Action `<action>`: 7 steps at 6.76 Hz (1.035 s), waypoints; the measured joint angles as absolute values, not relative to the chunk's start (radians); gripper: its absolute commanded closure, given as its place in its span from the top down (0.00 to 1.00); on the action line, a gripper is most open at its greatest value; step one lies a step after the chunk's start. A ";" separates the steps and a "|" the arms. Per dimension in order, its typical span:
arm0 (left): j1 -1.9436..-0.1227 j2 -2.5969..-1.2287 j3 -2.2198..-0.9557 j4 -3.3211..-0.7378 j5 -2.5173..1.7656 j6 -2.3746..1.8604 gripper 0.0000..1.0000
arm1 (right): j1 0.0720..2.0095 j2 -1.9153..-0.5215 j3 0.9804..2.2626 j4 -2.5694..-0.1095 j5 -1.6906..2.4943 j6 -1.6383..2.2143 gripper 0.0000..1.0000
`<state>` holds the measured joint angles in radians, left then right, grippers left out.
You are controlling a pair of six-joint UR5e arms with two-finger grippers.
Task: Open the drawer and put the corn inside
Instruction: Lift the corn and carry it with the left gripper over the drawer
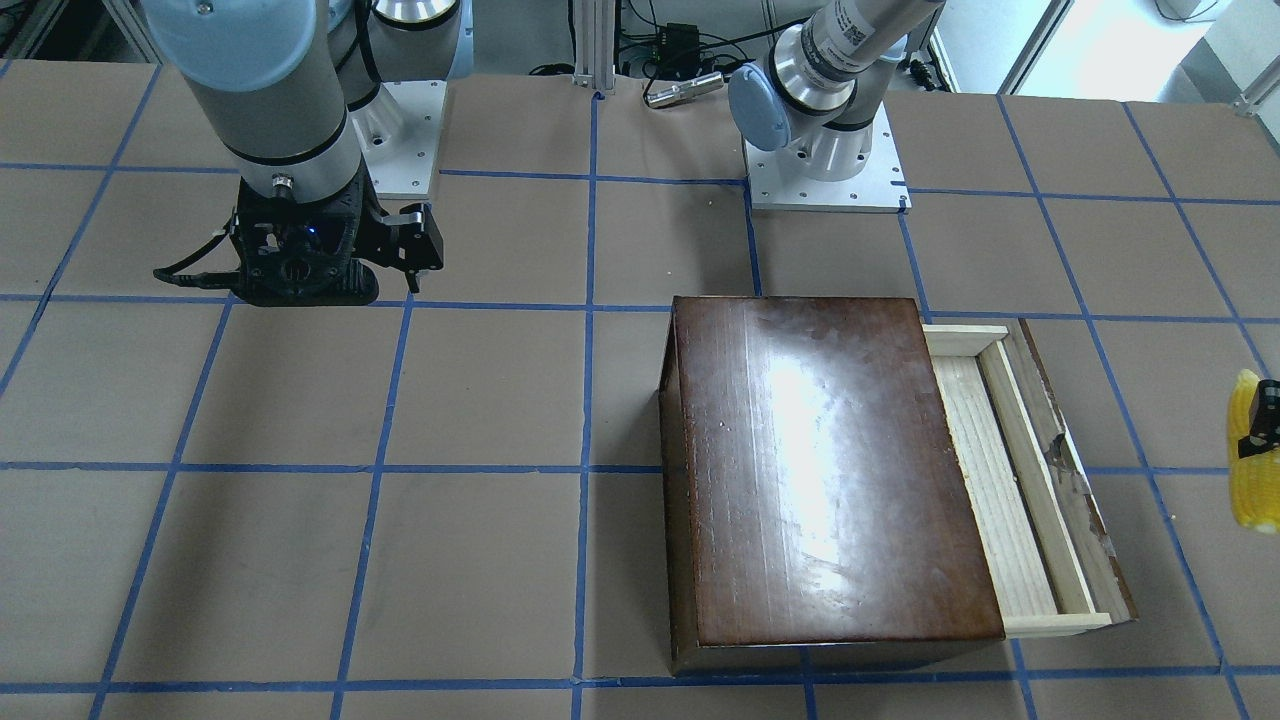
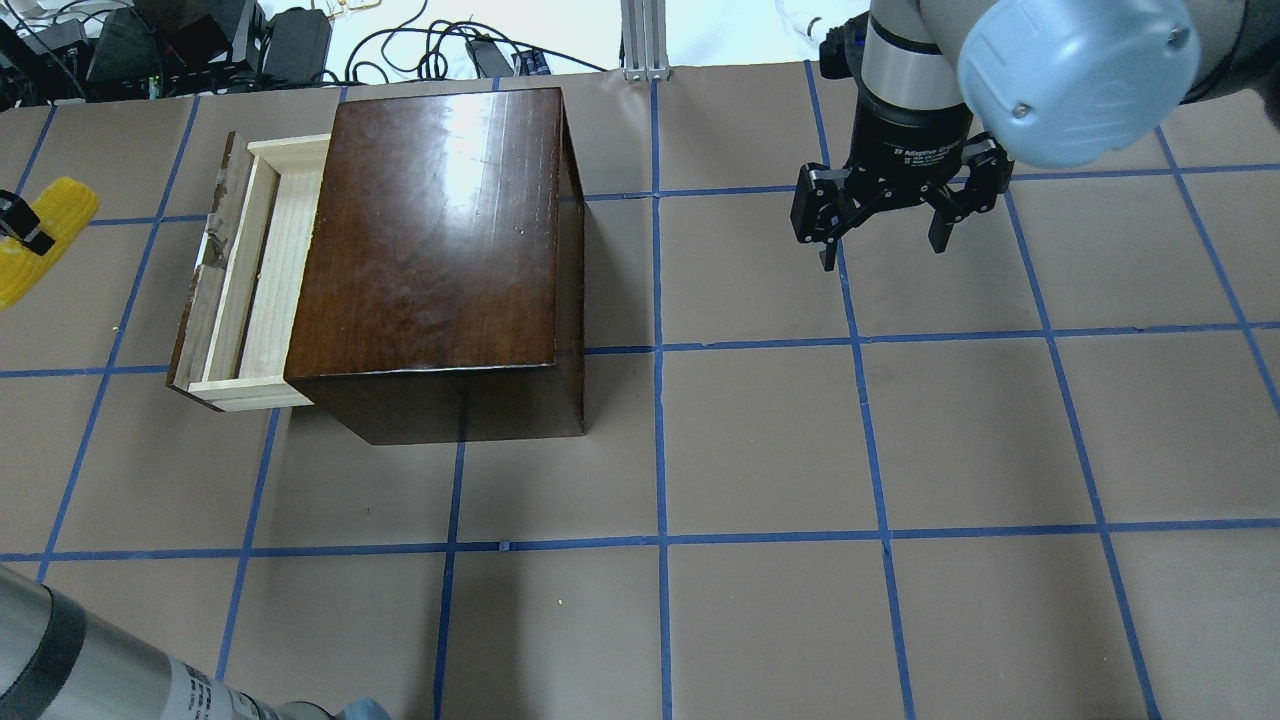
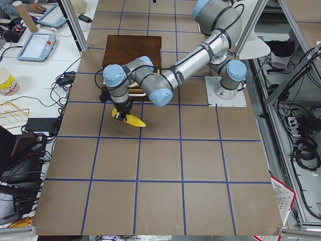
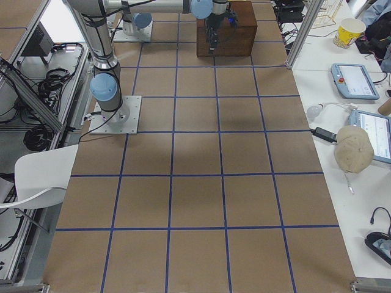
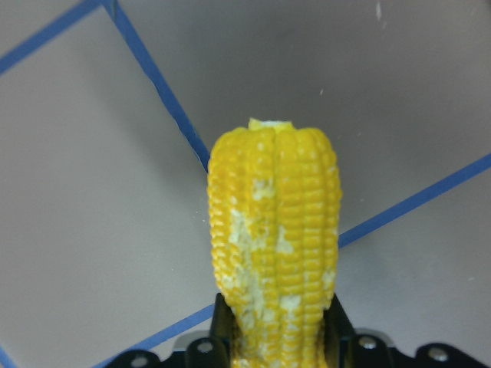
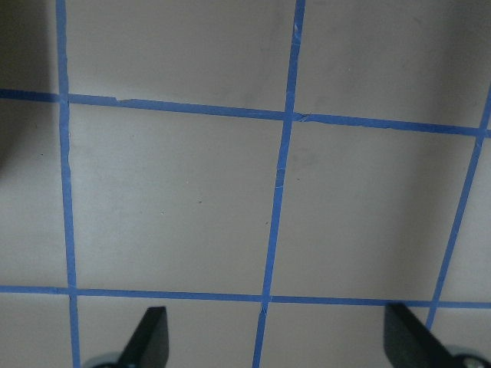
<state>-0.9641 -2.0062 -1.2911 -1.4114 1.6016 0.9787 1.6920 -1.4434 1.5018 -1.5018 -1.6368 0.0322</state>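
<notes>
My left gripper needs to release the corn on the drawer's pale wood bottom (image 1: 992, 492), next to the edge of the dark-brown box. The corn is still held above the table.
The corn (image 5: 275, 245), a yellow cob, is held in my left gripper (image 5: 275, 341), which is shut around its middle, above the table. In the overhead view the corn (image 2: 45, 235) is at the far left edge, left of the drawer (image 2: 250, 270). The drawer, pale wood with a chipped dark front, is pulled partly out of the dark-brown box (image 2: 430, 230). From the front the corn (image 1: 1250, 460) is right of the drawer (image 1: 1005, 470). My right gripper (image 2: 885, 245) is open and empty, well right of the box, over bare table (image 6: 280, 337).
The table is brown paper with a blue tape grid (image 2: 660, 450). The arm bases (image 1: 825, 170) stand at the robot's edge. Cables and electronics (image 2: 150, 50) lie beyond the far edge behind the box.
</notes>
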 measured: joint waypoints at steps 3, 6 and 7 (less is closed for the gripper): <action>-1.087 -1.936 -1.255 -1.506 1.552 0.706 0.00 | 1.692 -1.443 1.502 -1.502 -1.637 0.032 1.00; -1.190 -1.927 -1.274 -1.540 1.462 0.421 0.00 | 1.692 -1.443 1.502 -1.502 -1.637 0.032 1.00; -1.212 -1.935 -1.291 -1.539 1.445 0.371 0.00 | 1.692 -1.443 1.502 -1.502 -1.637 0.032 1.00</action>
<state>-1.2125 -1.9354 -1.2908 -1.5393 1.4446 0.3706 1.6920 -1.4435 1.5018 -1.5018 -1.6375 0.0322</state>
